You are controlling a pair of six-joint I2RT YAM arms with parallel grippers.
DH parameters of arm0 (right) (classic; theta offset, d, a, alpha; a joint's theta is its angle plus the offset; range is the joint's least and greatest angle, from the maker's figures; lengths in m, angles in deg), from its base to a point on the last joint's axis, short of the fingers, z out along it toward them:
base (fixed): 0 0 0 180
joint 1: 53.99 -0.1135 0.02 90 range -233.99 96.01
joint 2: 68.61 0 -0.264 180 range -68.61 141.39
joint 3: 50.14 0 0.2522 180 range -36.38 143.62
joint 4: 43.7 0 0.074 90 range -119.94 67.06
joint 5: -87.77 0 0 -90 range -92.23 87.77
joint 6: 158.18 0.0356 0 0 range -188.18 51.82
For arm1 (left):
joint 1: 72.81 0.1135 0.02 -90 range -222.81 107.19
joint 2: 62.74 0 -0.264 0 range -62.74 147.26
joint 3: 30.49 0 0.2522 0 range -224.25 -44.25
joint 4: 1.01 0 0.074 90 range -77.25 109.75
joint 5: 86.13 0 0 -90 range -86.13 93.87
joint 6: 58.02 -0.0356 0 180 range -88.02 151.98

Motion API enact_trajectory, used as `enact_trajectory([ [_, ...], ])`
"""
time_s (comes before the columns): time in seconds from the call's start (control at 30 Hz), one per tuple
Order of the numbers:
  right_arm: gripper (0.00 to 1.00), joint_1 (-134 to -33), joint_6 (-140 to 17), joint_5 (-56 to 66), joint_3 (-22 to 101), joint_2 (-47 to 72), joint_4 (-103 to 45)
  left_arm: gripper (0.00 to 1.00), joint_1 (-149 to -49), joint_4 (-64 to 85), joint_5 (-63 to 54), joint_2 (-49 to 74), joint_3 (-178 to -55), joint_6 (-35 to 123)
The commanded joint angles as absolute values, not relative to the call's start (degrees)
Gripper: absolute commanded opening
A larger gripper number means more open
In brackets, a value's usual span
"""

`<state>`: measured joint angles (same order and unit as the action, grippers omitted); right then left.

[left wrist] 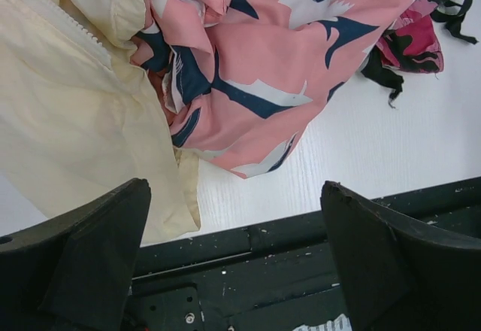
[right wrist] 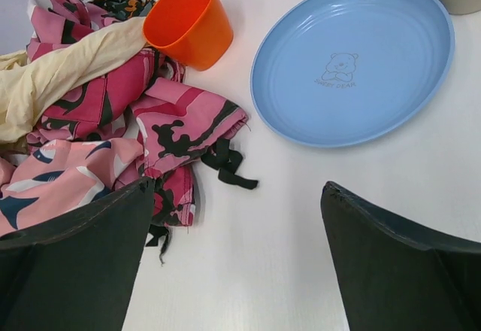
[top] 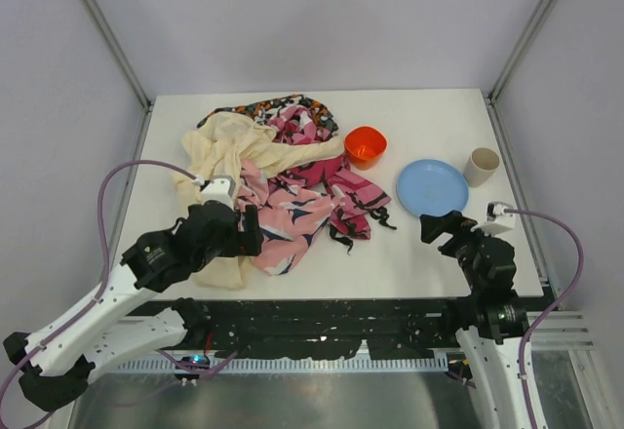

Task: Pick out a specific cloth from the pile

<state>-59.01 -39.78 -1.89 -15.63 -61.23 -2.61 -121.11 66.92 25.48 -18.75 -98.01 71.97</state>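
Next, I will grab the pink cloth by its far edge (top: 274, 191) (left wrist: 214, 1) with my left gripper, near the cream cloth and the magenta-and-black print.
The pile (top: 283, 171) lies left of the table's middle: a cream-yellow cloth (top: 229, 146), a pink cloth with dark and white shapes (top: 292, 219), a magenta-and-black print (top: 356, 200) and a black cloth with orange flowers (top: 283, 109). No lavender-purple shirt shows in any view; it is hidden or out of view. My left gripper (top: 249, 232) is open and empty at the pile's near left edge, over the table's front edge (left wrist: 234, 195), with the cream cloth (left wrist: 68, 120) and the pink cloth (left wrist: 255, 53) just beyond. My right gripper (top: 434, 226) is open and empty over bare table (right wrist: 239, 188), right of the pile.
An orange cup (top: 365, 145) stands against the pile's right side. A blue plate (top: 432, 186) and a beige cup (top: 481, 167) sit at the right. The black front rail (left wrist: 301, 256) runs under my left gripper. Black ties (right wrist: 229, 167) trail from the magenta print.
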Motion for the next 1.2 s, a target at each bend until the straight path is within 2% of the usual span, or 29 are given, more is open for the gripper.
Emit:
enact_trajectory([
  [0.0, 0.95, -58.8, -39.3, -2.1, -15.5, -63.3, -3.2, 1.0, -123.8, 66.3, 29.1, -19.2, -97.7, 69.6],
  [0.17, 0.95, -58.9, -39.4, -0.6, -16.4, -64.9, -4.5, 1.0, -125.5, 62.1, 27.2, -17.5, -97.2, 64.8],
  [0.43, 0.95, -59.0, -39.6, 0.3, -17.1, -65.5, -4.7, 1.0, -124.2, 59.4, 36.0, -7.6, -98.4, 64.1],
  [0.53, 0.95, -59.0, -39.6, 1.2, -17.3, -65.6, -4.8, 1.0, -120.5, 54.0, 32.5, -4.2, -97.4, 62.1],
  [0.7, 0.95, -58.9, -39.4, 1.0, -17.3, -66.2, -4.7, 1.0, -110.4, 48.4, 18.2, 3.5, -95.1, 61.8],
  [1.03, 0.95, -58.9, -39.6, 0.6, -17.7, -66.4, -5.5, 1.0, -108.9, 47.5, 16.9, 27.2, -99.8, 62.1],
  [1.1, 0.95, -58.9, -39.6, 0.4, -17.7, -66.3, -5.5, 0.97, -108.8, 46.9, 15.7, 32.2, -101.9, 62.5],
  [1.17, 0.95, -58.9, -39.6, 0.1, -17.9, -66.2, -5.6, 0.82, -108.6, 48.5, 17.7, 36.0, -104.6, 63.8],
])
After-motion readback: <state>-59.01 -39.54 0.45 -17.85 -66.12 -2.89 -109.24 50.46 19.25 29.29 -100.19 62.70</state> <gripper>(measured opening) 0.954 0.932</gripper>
